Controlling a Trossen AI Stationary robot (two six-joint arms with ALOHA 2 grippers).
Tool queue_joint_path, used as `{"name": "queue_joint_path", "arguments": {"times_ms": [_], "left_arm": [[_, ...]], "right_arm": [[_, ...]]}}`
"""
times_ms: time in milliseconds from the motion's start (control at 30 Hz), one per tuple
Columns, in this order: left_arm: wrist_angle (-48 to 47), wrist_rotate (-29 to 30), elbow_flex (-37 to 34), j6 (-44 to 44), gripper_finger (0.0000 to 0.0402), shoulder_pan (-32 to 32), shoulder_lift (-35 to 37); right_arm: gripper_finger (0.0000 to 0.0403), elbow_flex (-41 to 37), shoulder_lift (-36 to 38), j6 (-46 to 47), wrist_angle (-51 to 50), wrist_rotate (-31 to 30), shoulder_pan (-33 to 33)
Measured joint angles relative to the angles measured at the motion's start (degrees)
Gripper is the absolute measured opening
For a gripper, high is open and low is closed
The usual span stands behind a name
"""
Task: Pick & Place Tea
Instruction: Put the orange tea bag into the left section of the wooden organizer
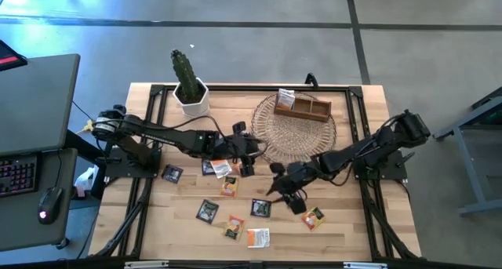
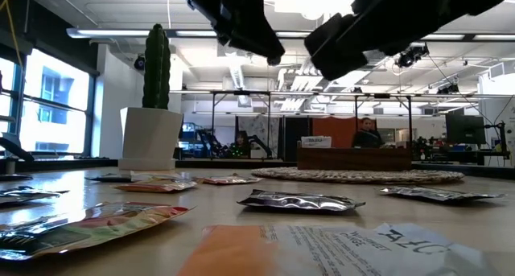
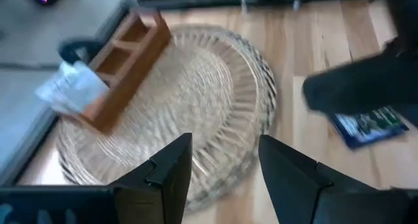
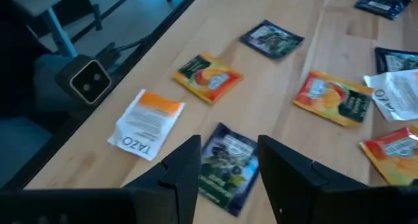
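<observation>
The robot's right gripper needs to next close on the white-and-orange sachet (image 1: 258,238) that lies nearest to the near edge of the table.
Several flat tea sachets lie scattered on the wooden table, among them a black one (image 4: 225,164), a white-and-orange one (image 4: 147,123) and an orange one (image 4: 209,77). My right gripper (image 4: 228,168) hangs open above the black sachet (image 1: 260,208), clear of it. My left gripper (image 3: 225,168) stands open with nothing between its fingers, over the near left edge of the round wicker mat (image 3: 196,93). On the mat stands the brown wooden box (image 3: 124,70), with a pale sachet (image 3: 70,88) sticking out of its end compartment.
A potted cactus (image 1: 188,81) stands at the table's far left. More sachets (image 1: 171,173) lie below the left arm. The two grippers (image 1: 252,153) (image 1: 278,189) are close together at mid-table. Black frame rails (image 1: 251,87) run along the table's edges.
</observation>
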State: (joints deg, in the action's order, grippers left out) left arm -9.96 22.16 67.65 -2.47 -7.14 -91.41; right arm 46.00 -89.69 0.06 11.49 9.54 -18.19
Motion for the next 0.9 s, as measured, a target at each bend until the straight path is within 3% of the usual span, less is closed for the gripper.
{"name": "queue_joint_path", "arguments": {"times_ms": [200, 367, 567, 900], "left_arm": [[-1.9, -3.2, 0.1, -6.8, 0.0174, 0.8, 0.1], [-1.9, -5.6, 0.0, -8.5, 0.0174, 0.8, 0.8], [-3.5, -7.1, 0.1, -14.7, 0.0174, 0.8, 3.3], [-4.3, -9.2, 0.1, -18.0, 0.0174, 0.8, 3.4]], "right_arm": [[0.0147, 0.1, -1.0, 1.4, 2.6, -7.4, -6.9], [0.0147, 1.6, -7.6, 0.1, 8.3, -8.0, -11.3], [0.0146, 8.4, -16.7, -7.4, 1.4, -6.4, -14.0], [0.0146, 17.9, -26.0, -18.1, -6.1, -11.1, -15.8]]}}
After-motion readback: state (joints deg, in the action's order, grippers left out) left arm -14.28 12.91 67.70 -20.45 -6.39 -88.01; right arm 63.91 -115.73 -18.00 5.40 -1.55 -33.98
